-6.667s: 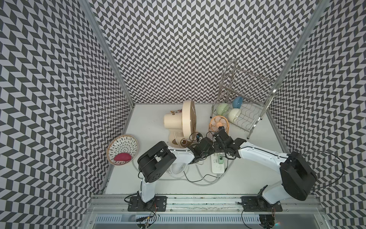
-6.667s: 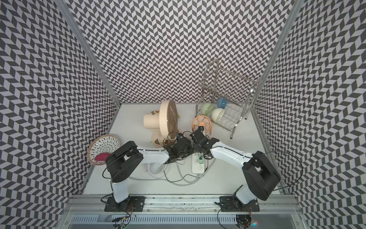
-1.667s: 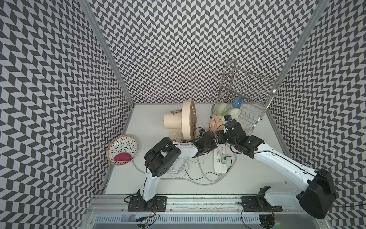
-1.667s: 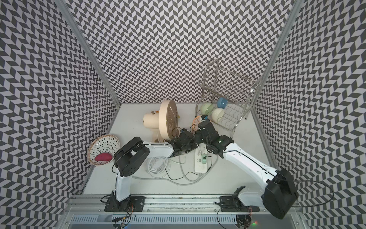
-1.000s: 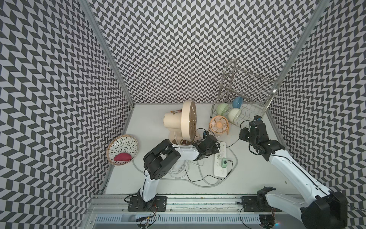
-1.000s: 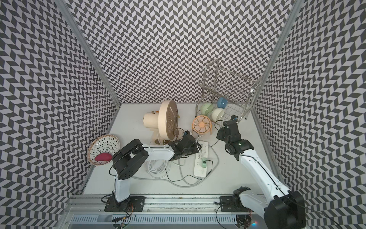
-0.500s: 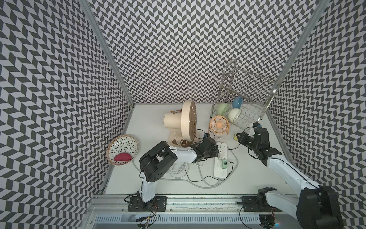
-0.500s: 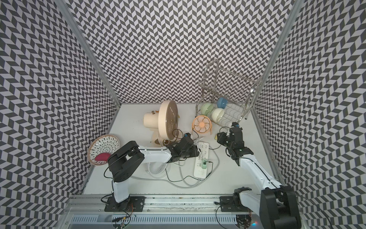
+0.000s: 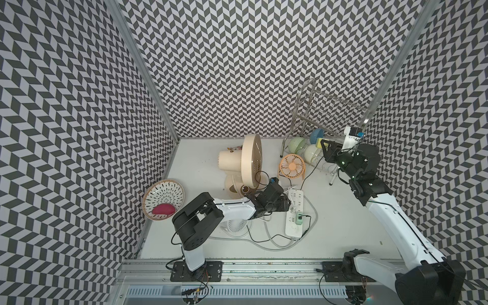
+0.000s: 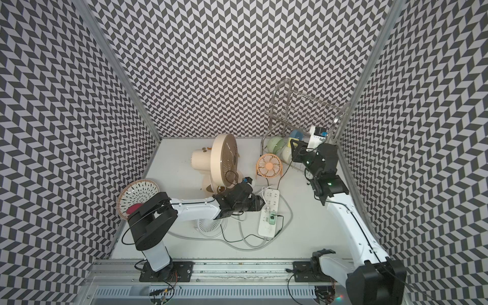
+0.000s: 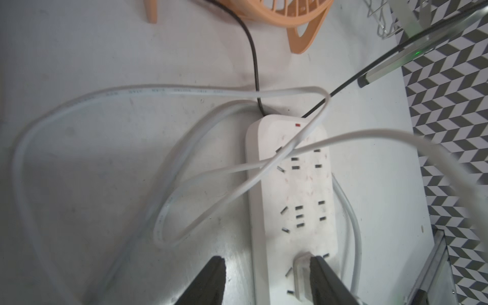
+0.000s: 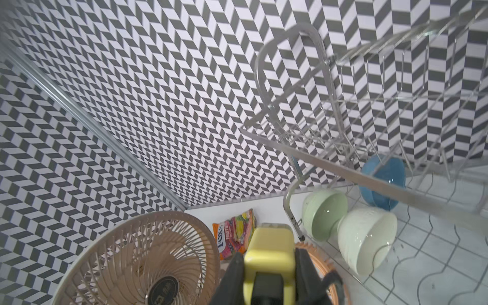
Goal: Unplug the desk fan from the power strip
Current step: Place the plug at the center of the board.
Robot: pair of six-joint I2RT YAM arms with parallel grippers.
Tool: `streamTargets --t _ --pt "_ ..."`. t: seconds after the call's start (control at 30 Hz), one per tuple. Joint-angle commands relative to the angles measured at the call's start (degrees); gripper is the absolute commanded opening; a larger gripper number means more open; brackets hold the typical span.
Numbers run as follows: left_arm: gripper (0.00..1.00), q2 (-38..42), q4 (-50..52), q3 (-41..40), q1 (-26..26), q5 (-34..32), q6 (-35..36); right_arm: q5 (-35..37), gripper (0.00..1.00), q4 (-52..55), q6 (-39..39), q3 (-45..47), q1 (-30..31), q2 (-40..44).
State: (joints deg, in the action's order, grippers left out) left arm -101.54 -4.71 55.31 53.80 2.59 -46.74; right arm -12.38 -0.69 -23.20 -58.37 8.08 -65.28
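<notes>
My right gripper has the yellow plug, raised by the dish rack now. It will let go of it on the table [image 9: 301,186] between the orange desk fan and the white power strip.
The white power strip [image 9: 295,211] [image 10: 270,208] [image 11: 298,190] lies flat mid-table among looped white cords. A white plug [image 11: 301,274] and a green plug [image 9: 299,219] sit in it. My left gripper [image 9: 288,204] [image 11: 266,261] is open low over the strip. One finger is against the white plug, the other over the table beside the strip. My right gripper [image 9: 323,144] [image 12: 269,253] is raised by the dish rack, shut on a yellow plug [image 12: 269,243]. Its black cord [image 11: 369,71] runs taut down to the strip's far end, near the small orange desk fan [image 9: 291,167].
A large beige fan [image 9: 250,161] stands left of the strip, with a snack packet [image 12: 235,235] behind it. A small white fan [image 9: 237,227] lies under my left arm. The wire dish rack [image 9: 330,111] holds bowls at back right. A woven basket [image 9: 163,199] sits at the left wall.
My right gripper left the power strip with the yellow plug, swung right, and now holds it high by the dish rack. My left gripper stayed at the strip and its jaws widened.
</notes>
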Motion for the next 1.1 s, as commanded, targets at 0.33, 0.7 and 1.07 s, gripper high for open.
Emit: streamTargets --t 0.33,0.7,1.07 --pt "0.58 -2.0 0.2 0.7 -0.6 1.9 0.2 -7.2 0.00 -6.2 -5.7 18.1 -0.3 -1.1" --pt "0.58 -2.9 -0.6 0.6 -0.6 2.5 -1.1 -11.9 0.00 -25.8 -13.9 26.7 -0.2 -15.1" --pt "0.59 -3.1 -1.6 0.3 -0.6 2.6 -2.0 -12.2 0.26 -38.1 -15.5 30.1 -0.3 -26.0"
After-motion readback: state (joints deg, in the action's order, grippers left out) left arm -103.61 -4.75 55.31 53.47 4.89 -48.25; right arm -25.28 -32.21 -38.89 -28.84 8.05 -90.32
